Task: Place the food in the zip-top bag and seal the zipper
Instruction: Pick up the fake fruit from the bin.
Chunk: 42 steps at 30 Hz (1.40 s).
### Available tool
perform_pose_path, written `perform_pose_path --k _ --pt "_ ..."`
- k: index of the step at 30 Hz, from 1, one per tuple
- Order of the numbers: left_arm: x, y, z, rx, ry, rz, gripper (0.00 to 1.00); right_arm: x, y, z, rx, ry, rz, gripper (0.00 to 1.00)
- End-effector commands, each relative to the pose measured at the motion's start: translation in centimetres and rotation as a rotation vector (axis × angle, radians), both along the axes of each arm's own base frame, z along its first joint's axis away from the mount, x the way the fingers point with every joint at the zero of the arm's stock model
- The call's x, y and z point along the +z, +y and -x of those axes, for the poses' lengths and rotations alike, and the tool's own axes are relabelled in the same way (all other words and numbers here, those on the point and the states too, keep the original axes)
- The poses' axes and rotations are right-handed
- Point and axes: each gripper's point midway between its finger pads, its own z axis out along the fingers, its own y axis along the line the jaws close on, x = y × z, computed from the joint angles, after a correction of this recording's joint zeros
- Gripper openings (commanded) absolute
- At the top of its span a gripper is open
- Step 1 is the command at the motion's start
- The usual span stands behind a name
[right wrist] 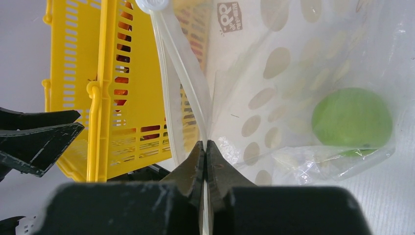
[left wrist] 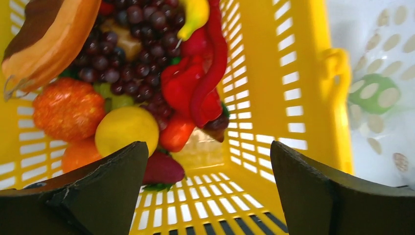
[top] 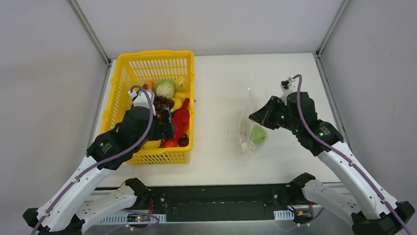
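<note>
The robot's left gripper will close on the middle of the lemon (top: 151, 144) (left wrist: 127, 131), the round yellow one next to the orange pumpkin in the near part of the basket.
The food lies heaped in a yellow basket (top: 152, 55): a lemon (left wrist: 126, 128), red peppers (left wrist: 195, 83), dark grapes (left wrist: 132, 49) and an orange pumpkin (left wrist: 161, 169). My left gripper (top: 166, 122) hangs open over the basket's near right part, nothing between its fingers (left wrist: 107, 186). The zip-top bag (top: 248, 123), clear with white dots, stands propped at centre right with a green fruit (right wrist: 351, 122) inside. My right gripper (right wrist: 205, 144) is shut on the bag's mouth edge, holding it up. The zipper (right wrist: 183, 78) runs up from the jaws, its two strips parted.
The basket's lattice wall (left wrist: 303, 58) stands between the left gripper and the bag. Grey enclosure walls close the table on three sides. Bare white table (top: 215, 85) separates basket and bag.
</note>
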Motion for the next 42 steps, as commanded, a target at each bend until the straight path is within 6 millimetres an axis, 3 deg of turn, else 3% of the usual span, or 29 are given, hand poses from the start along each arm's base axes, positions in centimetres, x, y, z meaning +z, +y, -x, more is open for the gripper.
perform_pose_path --k 1,12,20,27,32,42 --pt "-3.0 2.5 0.8 0.090 0.105 -0.077 0.99 0.7 0.5 -0.2 0.010 -0.021 -0.037 0.00" --pt "-8.5 6.6 1.0 0.280 0.305 -0.175 0.99 1.0 0.3 0.2 0.016 -0.023 -0.041 0.00" --pt "-12.4 8.1 0.6 0.362 0.408 -0.155 0.99 1.0 0.3 0.4 0.015 -0.022 -0.039 0.00" --pt "-14.5 9.1 -0.5 0.419 0.440 -0.156 0.98 1.0 0.5 0.3 0.025 -0.018 -0.040 0.01" --pt "-15.4 8.6 -1.3 0.411 0.441 -0.138 0.88 0.9 0.5 0.2 0.027 -0.016 -0.037 0.01" --pt "-16.1 8.5 -1.9 0.415 0.433 -0.142 0.89 1.0 0.8 0.1 0.041 -0.011 -0.038 0.01"
